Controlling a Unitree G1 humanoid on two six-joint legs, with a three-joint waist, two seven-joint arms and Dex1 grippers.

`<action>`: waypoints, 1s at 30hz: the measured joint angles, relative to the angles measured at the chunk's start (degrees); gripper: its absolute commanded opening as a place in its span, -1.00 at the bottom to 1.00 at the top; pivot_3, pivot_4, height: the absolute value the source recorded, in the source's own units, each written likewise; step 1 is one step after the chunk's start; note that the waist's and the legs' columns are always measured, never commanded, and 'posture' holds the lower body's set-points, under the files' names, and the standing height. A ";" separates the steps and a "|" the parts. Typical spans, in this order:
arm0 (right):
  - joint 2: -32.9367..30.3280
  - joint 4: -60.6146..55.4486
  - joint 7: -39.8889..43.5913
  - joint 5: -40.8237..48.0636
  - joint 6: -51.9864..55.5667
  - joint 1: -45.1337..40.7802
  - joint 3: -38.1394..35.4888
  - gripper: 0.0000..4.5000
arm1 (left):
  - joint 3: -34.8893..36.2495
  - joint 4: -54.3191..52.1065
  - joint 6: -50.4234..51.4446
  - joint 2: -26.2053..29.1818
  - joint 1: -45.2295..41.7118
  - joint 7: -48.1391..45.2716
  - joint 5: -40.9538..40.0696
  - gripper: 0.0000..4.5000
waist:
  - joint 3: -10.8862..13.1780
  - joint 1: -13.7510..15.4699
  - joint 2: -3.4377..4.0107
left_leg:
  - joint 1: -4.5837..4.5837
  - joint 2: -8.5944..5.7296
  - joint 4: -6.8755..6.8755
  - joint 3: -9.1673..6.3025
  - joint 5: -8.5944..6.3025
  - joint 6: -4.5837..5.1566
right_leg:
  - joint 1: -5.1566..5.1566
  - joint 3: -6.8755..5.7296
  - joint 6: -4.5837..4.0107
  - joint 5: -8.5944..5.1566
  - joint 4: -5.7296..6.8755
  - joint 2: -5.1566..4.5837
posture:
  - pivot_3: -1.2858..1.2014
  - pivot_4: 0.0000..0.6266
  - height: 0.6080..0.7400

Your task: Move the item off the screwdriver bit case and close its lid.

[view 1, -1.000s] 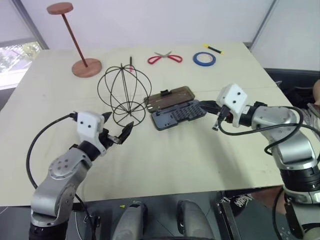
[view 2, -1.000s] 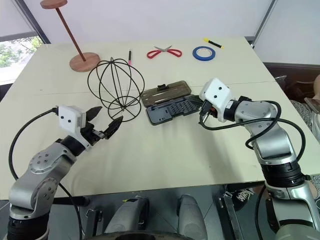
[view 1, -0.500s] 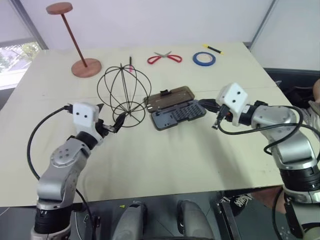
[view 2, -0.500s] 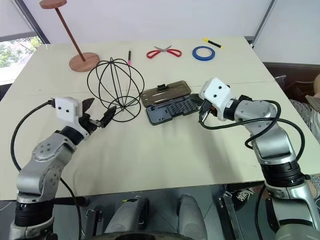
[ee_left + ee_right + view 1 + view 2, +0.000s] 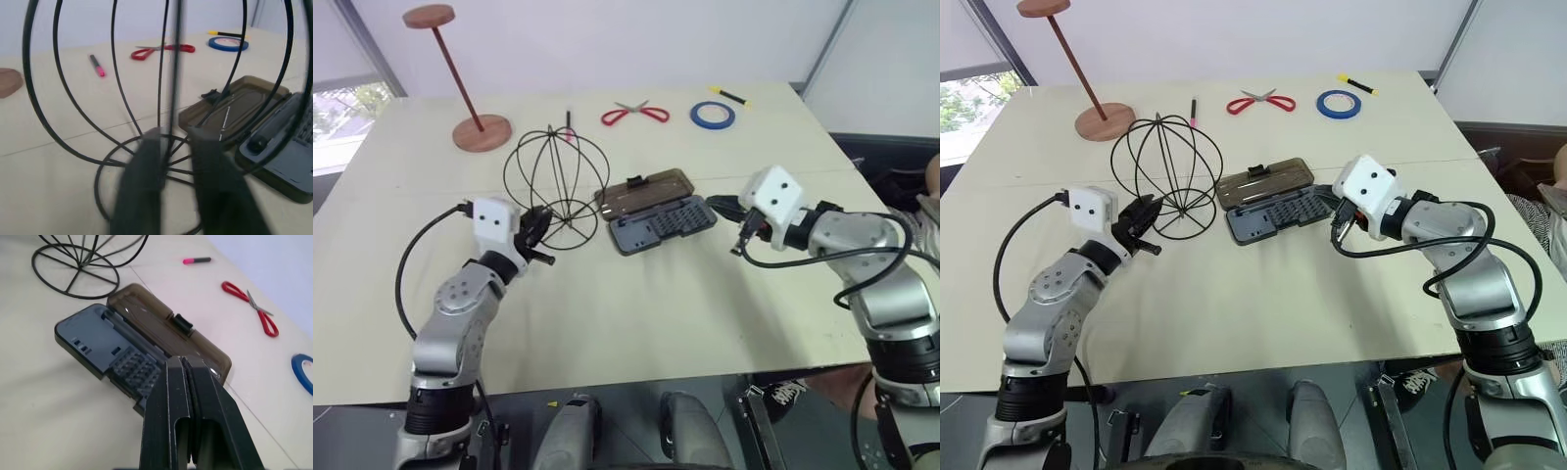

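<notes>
My left gripper has the black wire sphere. It will set the sphere down on the bare table (image 5: 389, 256) towards the window-side edge, closer to me than the stand.
The item, a black wire sphere (image 5: 556, 181), stands on the table just left of the screwdriver bit case (image 5: 661, 223), its base ring (image 5: 76, 276) right up against the case. The case lies open, and the smoky-brown lid (image 5: 644, 193) rests flat behind it with the latch tab (image 5: 182, 323) up. My left gripper (image 5: 540, 227) is at the sphere's lower left side, shut on one thin hoop (image 5: 172, 98) that runs between its fingers (image 5: 146, 161). My right gripper (image 5: 717, 204) hovers shut and empty at the case's right end.
A red-brown disc-topped stand (image 5: 481, 132) is at the back left. Behind the sphere lies a pink marker (image 5: 570, 125). Red scissors (image 5: 634, 115), a blue tape roll (image 5: 713, 116) and a yellow pen (image 5: 732, 95) lie along the far edge.
My left gripper has moved forward to the sphere's lower left and gone from open to shut on a hoop. The right arm and the case have stayed put.
</notes>
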 measured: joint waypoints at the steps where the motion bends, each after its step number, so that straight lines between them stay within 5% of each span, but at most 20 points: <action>1: 0.00 0.00 -0.03 0.01 0.00 0.05 0.00 -1.00 | -0.03 0.03 -0.06 -0.04 -0.09 -0.02 0.09 -0.98 | 0.00 0.00 0.00 | 0.00 0.00 0.00 0.00 0.00 0.00 | 0.00 0.00 0.00 0.00 0.00 0.00 | 0.03 -0.52 1.00; 9: 0.04 0.00 -0.12 -0.05 -0.21 0.09 0.11 -1.00 | 1.30 1.67 -0.97 -1.86 -1.39 4.89 2.58 -0.98 | 0.00 0.03 -0.01 | 0.00 -0.01 0.01 -0.01 0.00 0.00 | 0.00 0.00 0.00 0.00 0.01 0.01 | 0.03 -0.52 1.00; 30: 1.43 3.02 2.11 -0.97 -2.62 -2.60 2.84 -1.00 | 24.34 18.04 -15.66 1.69 -2.80 33.51 16.03 -0.98 | 0.02 -0.06 -0.05 | -0.01 -0.01 -0.02 -0.02 0.00 -0.02 | -0.07 -0.01 0.07 0.04 0.02 0.01 | 0.03 -0.52 1.00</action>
